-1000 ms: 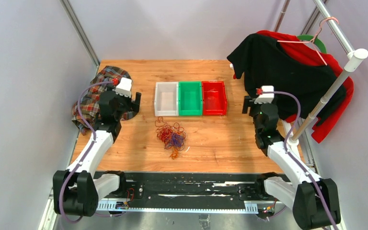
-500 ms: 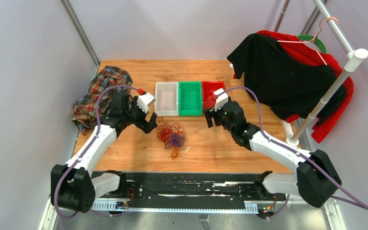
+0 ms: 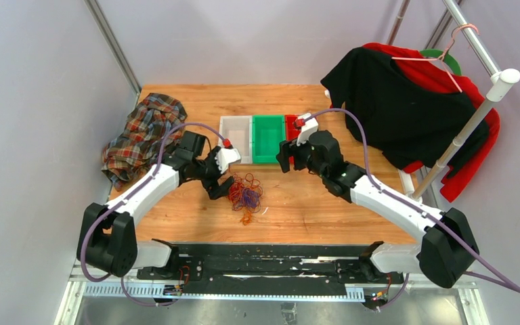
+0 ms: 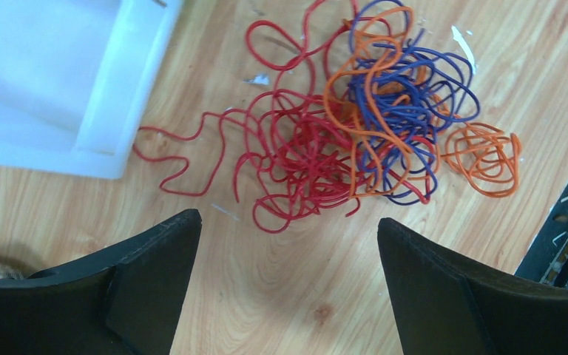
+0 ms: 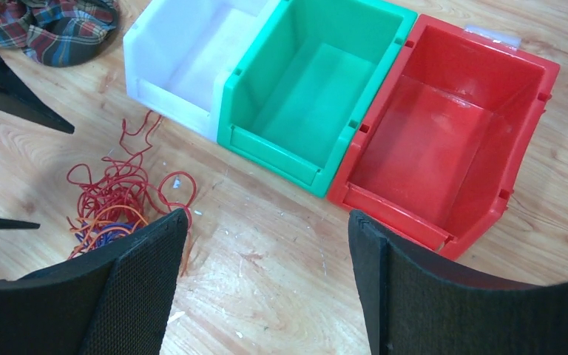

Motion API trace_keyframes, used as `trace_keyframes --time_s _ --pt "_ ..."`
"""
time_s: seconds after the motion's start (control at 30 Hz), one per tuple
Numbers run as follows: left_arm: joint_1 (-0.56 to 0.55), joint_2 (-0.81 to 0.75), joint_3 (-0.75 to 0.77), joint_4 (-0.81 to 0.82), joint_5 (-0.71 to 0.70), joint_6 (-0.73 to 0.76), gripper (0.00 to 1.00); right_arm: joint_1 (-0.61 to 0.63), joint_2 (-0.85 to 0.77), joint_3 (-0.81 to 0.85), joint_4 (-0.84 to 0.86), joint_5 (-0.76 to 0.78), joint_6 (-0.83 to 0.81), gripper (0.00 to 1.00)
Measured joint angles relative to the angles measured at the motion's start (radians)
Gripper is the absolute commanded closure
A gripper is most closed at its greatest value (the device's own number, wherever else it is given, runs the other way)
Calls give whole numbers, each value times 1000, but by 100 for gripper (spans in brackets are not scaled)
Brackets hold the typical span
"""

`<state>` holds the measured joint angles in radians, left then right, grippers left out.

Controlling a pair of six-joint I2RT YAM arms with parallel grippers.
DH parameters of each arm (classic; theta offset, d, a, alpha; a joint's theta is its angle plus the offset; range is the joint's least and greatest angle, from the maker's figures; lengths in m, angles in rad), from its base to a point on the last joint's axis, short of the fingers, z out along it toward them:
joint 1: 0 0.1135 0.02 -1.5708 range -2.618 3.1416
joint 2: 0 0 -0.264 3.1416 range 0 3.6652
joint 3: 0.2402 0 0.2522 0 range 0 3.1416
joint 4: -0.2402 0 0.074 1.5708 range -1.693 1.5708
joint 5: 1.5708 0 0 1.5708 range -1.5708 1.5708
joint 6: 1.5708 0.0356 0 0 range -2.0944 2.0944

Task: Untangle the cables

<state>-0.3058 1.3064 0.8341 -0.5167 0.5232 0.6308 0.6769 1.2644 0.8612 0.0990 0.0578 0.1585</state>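
The orange and purple cables lie over the red cable, so I will use my left gripper to take the red loops nearer the white bin [image 4: 270, 140] and raise them high.
The cables [image 3: 244, 195] lie in one loose tangle on the wooden table in front of the bins. In the left wrist view the red cable [image 4: 296, 151] spreads to the left, the purple one [image 4: 407, 103] sits in the middle and the orange one [image 4: 484, 155] curls off to the right. My left gripper [image 3: 221, 187] hovers at the tangle's left edge, open and empty [image 4: 287, 220], with only bare wood between its fingers. My right gripper [image 3: 283, 159] hangs open and empty [image 5: 268, 216] right of the tangle, in front of the bins. The cables [image 5: 115, 200] show past its left finger.
A white bin [image 3: 235, 159], a green bin [image 3: 269, 160] and a red bin [image 3: 290, 122] stand in a row behind the tangle; my right arm covers most of the red one. A plaid cloth [image 3: 139, 132] lies at the far left. Dark shirts [image 3: 393, 101] hang on a rack at the right.
Both arms have swung inward from the table's sides. The left gripper came down beside the tangle. The right gripper moved left to the front of the bins.
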Motion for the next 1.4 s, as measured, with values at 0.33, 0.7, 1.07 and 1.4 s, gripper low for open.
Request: trace_keyframes --time_s 0.33,0.7,1.07,1.4 --pt "-47 39 -9 21 -29 89 38 3 9 -57 21 -50 37 26" --pt "-59 13 -16 35 -63 83 98 69 45 -6 -52 -46 58 26" --pt "-59 -56 -11 -48 -11 127 30 177 21 -71 37 -26 36 21" --pt "-61 85 -11 30 -62 172 57 179 -27 -87 39 -1 27 25"
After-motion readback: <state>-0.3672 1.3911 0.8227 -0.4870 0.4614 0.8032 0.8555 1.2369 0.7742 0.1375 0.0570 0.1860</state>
